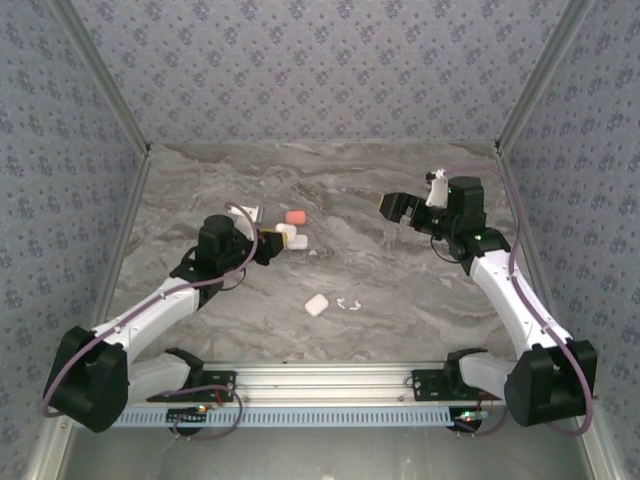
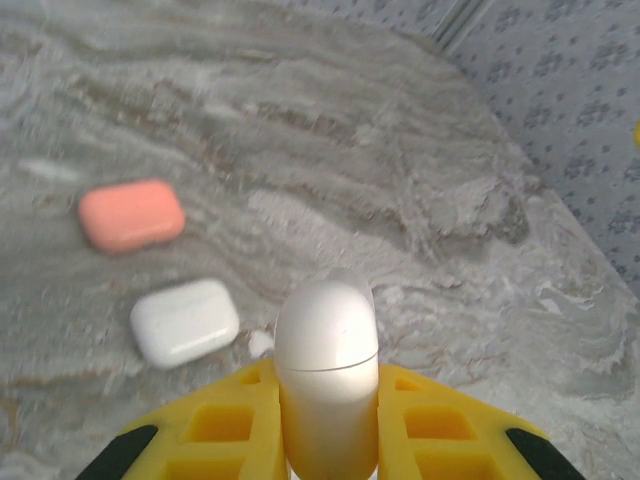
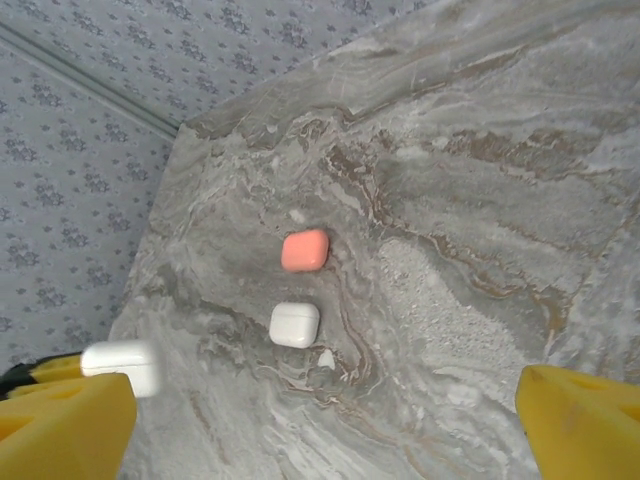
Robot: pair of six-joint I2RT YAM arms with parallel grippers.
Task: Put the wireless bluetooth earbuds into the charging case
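Note:
Next, I let go of the white charging case with my left gripper on the bare marble (image 1: 297,270) between the other white cases.
My left gripper (image 1: 278,242) is shut on a white charging case (image 2: 327,350) that stands up between its yellow fingers (image 2: 215,430), lid seam closed. To its left on the marble lie a coral case (image 2: 131,214) and another white case (image 2: 185,322), with a small white patch in the marble (image 2: 260,343) beside that one. In the right wrist view the coral case (image 3: 305,250) and the white case (image 3: 295,325) lie below and ahead. My right gripper (image 1: 403,208) hangs open above the table, to the right of them. Two white earbuds (image 1: 348,303) lie nearer the front.
A third white case (image 1: 316,304) lies next to the two front earbuds. Patterned walls (image 1: 320,60) close the table on three sides, and an aluminium rail (image 1: 320,378) runs along the near edge. Bare marble (image 1: 400,290) lies between the two arms.

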